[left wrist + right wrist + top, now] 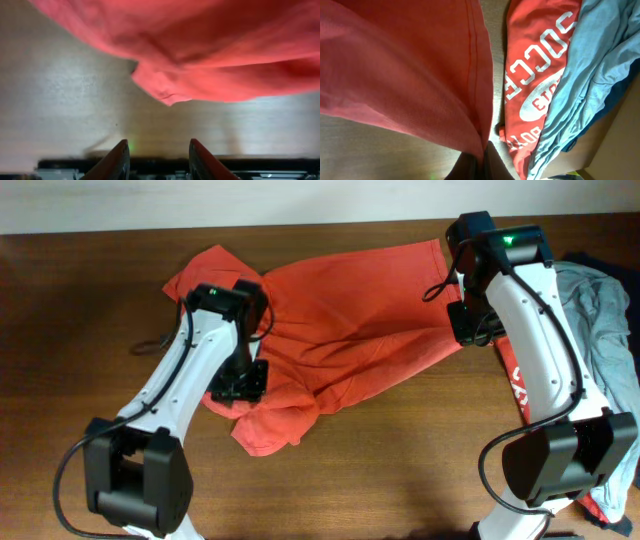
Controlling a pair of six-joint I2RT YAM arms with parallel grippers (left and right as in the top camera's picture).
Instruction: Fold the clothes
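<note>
The robot's right gripper alone holds the T-shirt, and the T-shirt's loose end lies bunched, so the left gripper should back off, pinch the T-shirt's loose edge (pixel 138 73) and stretch the T-shirt.
An orange-red T-shirt (pixel 340 330) lies crumpled across the middle of the wooden table (pixel 380 460). In the left wrist view a fold of it (pixel 165 90) rests on the wood ahead of my left gripper (pixel 158 147), which is open and empty. From overhead, my left gripper (pixel 238 385) sits at the shirt's lower left. My right gripper (pixel 481 162) is shut on the T-shirt's hemmed edge (pixel 475 75), at the shirt's right end (pixel 472 325). A second red shirt (pixel 535 75) with white lettering and a grey-blue shirt (pixel 590 75) lie piled to the right.
The pile of shirts (pixel 600 310) sits at the table's right edge, partly behind my right arm. Dark blue fabric (pixel 615 95) shows under the grey-blue shirt. A thin dark cable (pixel 150 345) lies at the left. The pale wall (pixel 300 205) bounds the far side.
</note>
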